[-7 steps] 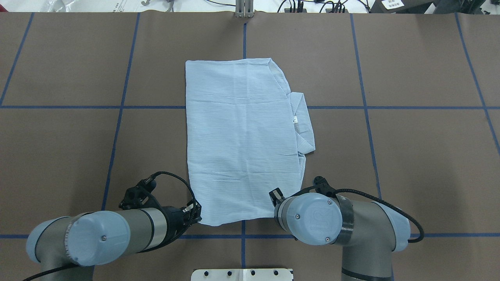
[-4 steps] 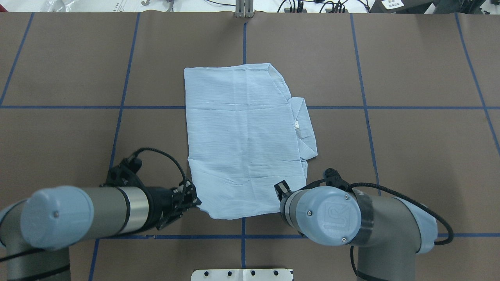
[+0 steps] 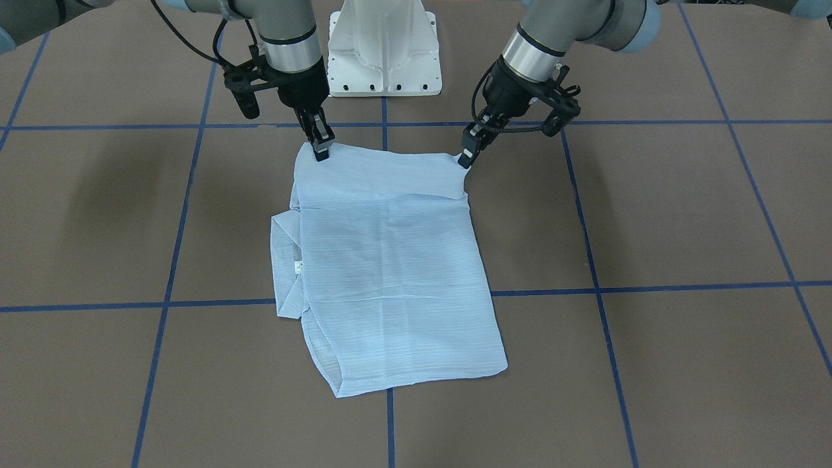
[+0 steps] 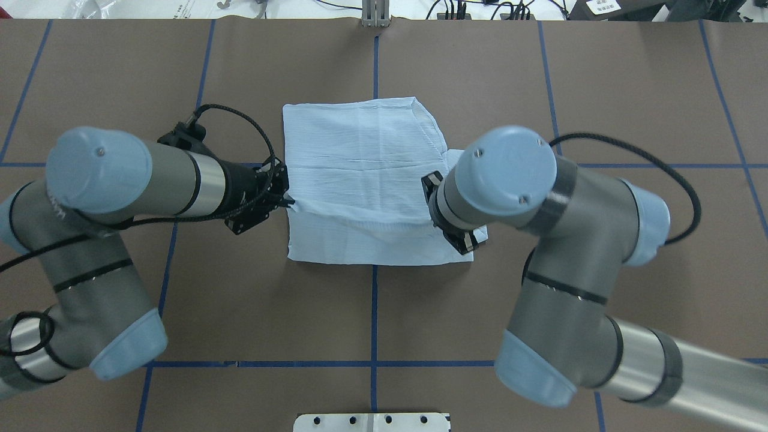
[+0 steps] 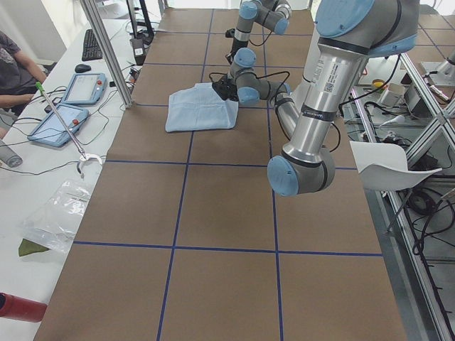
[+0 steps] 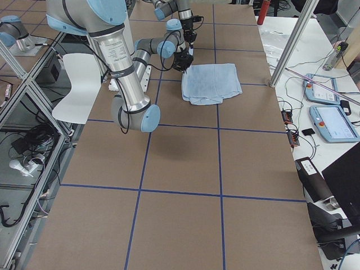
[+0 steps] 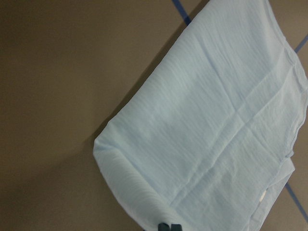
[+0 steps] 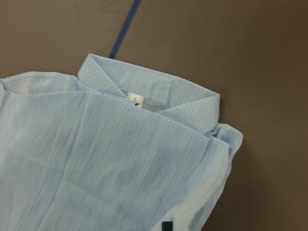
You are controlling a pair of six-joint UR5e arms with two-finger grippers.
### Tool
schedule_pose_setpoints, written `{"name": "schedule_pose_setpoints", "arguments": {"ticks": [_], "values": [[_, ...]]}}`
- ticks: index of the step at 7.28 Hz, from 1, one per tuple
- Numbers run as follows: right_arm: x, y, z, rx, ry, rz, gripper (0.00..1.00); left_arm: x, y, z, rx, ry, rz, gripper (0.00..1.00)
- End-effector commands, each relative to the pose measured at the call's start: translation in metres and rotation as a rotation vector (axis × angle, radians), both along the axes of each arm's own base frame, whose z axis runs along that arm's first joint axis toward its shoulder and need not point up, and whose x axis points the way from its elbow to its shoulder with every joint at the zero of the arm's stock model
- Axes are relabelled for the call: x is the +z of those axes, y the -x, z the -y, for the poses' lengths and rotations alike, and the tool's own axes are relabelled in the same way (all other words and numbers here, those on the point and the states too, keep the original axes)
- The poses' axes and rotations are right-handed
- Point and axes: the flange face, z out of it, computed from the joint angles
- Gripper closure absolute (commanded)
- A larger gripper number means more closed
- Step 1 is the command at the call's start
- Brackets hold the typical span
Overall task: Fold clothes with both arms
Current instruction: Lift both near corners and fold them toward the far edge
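Observation:
The shirt's near corner, now raised off the table, will be let go by my left gripper on the shirt's far corner (image 3: 502, 366), on the side away from the collar.
The pale blue striped shirt (image 4: 360, 150) lies in the middle of the brown table, with its collar (image 3: 286, 260) on my right side. My left gripper (image 4: 283, 198) is shut on the near left corner of the hem. My right gripper (image 4: 462, 240) is shut on the near right corner and sits mostly under its own wrist. The held edge hangs taut between them, raised off the table and over the shirt's middle. At the left wrist, closed fingertips (image 7: 168, 226) pinch cloth. The right wrist shows the collar (image 8: 144, 91) with its label.
Blue tape lines (image 4: 374, 312) divide the brown table (image 4: 630, 240) into squares. The white pedestal base (image 3: 383, 45) stands at the robot's edge. A side bench holds tablets (image 5: 82, 89), and a person's arm (image 5: 14, 64) shows beside it.
Both arms have swung forward from the table's near edge. They carried the shirt's near hem up and away from the robot, so the near part now doubles over the rest.

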Motion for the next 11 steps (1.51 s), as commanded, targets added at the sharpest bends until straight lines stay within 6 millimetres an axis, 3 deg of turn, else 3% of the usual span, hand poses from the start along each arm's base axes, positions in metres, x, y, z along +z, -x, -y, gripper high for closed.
{"name": "schedule_pose_setpoints", "arguments": {"ticks": [1, 3, 4, 5, 6, 8, 11], "values": [[-0.016, 0.007, 0.089, -0.032, 0.002, -0.041, 1.0, 0.011, 0.004, 0.081, -0.043, -0.029, 0.07, 1.0], [-0.025, 0.041, 0.161, -0.043, -0.006, -0.042, 1.0, 0.025, 0.001, 0.137, -0.08, -0.046, 0.113, 1.0], [-0.015, 0.039, 0.185, -0.048, 0.006, -0.021, 1.0, 0.037, -0.009, 0.157, -0.091, -0.05, 0.108, 1.0], [-0.012, 0.044, 0.201, -0.061, -0.002, -0.038, 1.0, 0.044, -0.011, 0.176, -0.103, -0.057, 0.112, 1.0], [-0.022, 0.057, 0.222, -0.064, 0.01, -0.059, 1.0, 0.044, -0.019, 0.19, -0.107, -0.054, 0.119, 1.0], [0.007, 0.072, 0.254, -0.054, -0.028, -0.026, 1.0, 0.054, -0.038, 0.212, -0.112, -0.054, 0.12, 1.0], [0.029, 0.074, 0.279, -0.087, -0.081, -0.043, 1.0, 0.075, -0.058, 0.234, -0.106, -0.072, 0.137, 1.0]]}}
